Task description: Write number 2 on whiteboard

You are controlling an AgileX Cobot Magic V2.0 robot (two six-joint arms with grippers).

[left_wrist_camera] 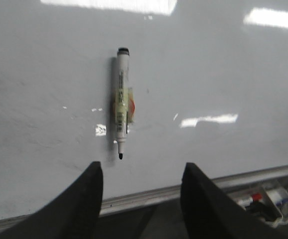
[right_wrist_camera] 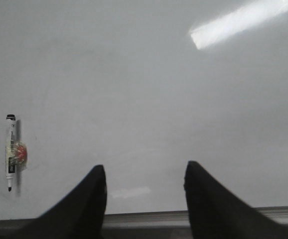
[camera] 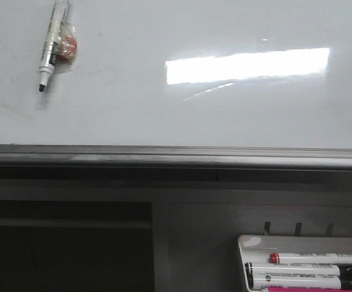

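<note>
The robot's right gripper will take the white marker from the left gripper by closing on the marker's body (camera: pixel 55 42) (right_wrist_camera: pixel 11 153) beside the marker's taped red piece.
The whiteboard (camera: pixel 176 115) is glossy white with a grey metal edge strip (camera: pixel 176 155) along its near side; it also shows in the left wrist view (left_wrist_camera: pixel 209 74) and the right wrist view (right_wrist_camera: pixel 144 89). No number 2 shows on it, only faint smudges. A white uncapped marker (camera: pixel 52 42) with a black tip and a taped red piece lies on the board at the far left; it also shows in the left wrist view (left_wrist_camera: pixel 121 102) and the right wrist view (right_wrist_camera: pixel 10 152). My left gripper (left_wrist_camera: pixel 142 169) is open and empty, high off the board and well back from the marker. My right gripper (right_wrist_camera: pixel 145 172) is open and empty over the board's near edge.
A small white pen tray (camera: pixel 243 243) at the lower right holds a red-capped marker (camera: pixel 319 258) and black markers (camera: pixel 292 277). Below the board's edge strip is a dark shelf space (camera: pixel 66 243). Bright light reflections lie on the board (camera: pixel 246 66).
</note>
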